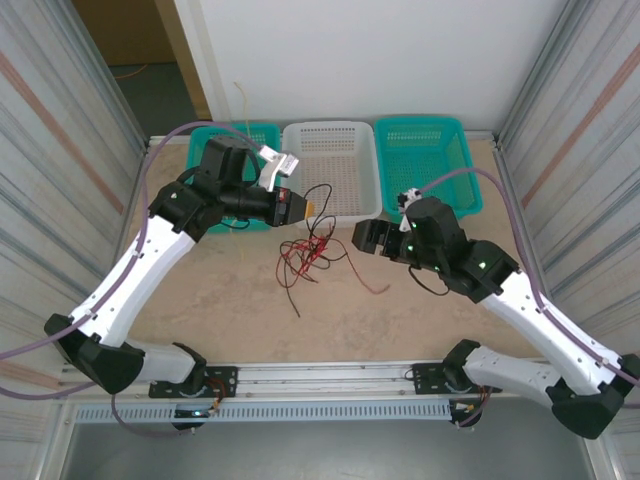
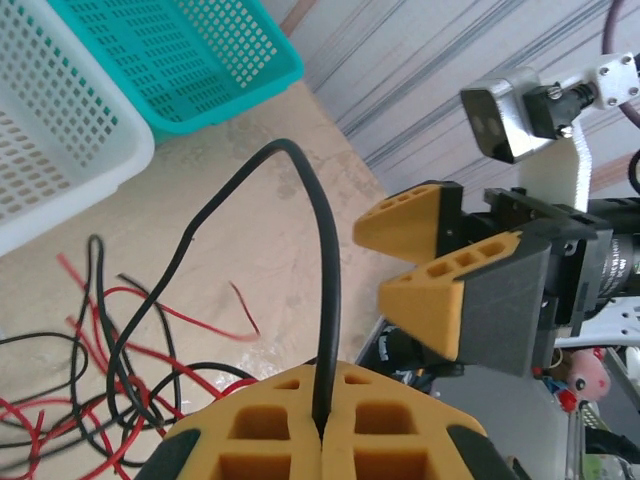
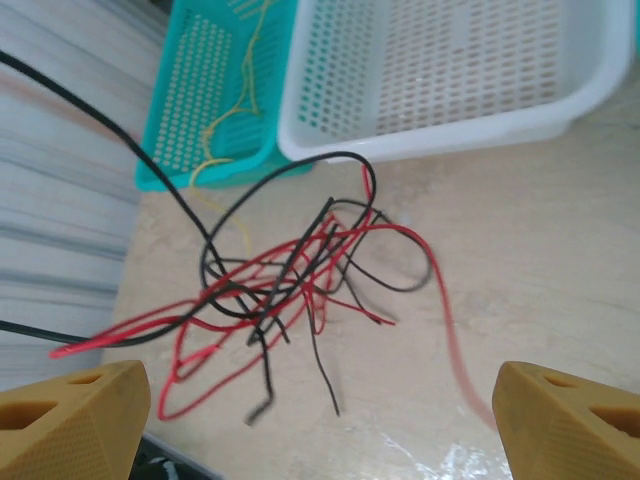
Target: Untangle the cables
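Next, I let go of the black cable with my left gripper inside the white basket [image 1: 333, 190], around the middle of the basket's bottom.
A tangle of red and black cables [image 1: 310, 253] lies on the table in front of the white basket [image 1: 322, 127]. My left gripper [image 1: 302, 207] hovers just left of the tangle and is shut on a black cable [image 2: 326, 260], which arches up out of its pads and runs down into the heap [image 2: 90, 400]. My right gripper [image 1: 358, 237] stands open just right of the pile. In the right wrist view its fingertips [image 3: 75, 420] frame the tangle [image 3: 280, 280], with nothing between them. A pale yellow cable [image 3: 240, 100] lies in the left teal basket [image 3: 190, 90].
Three baskets stand in a row at the back: teal [image 1: 200, 150], white, and teal [image 1: 470, 195]. Corrugated metal walls close in both sides. One red strand [image 1: 370, 283] trails right toward the right arm. The right gripper's orange fingers [image 2: 430, 300] hang close to the left one.
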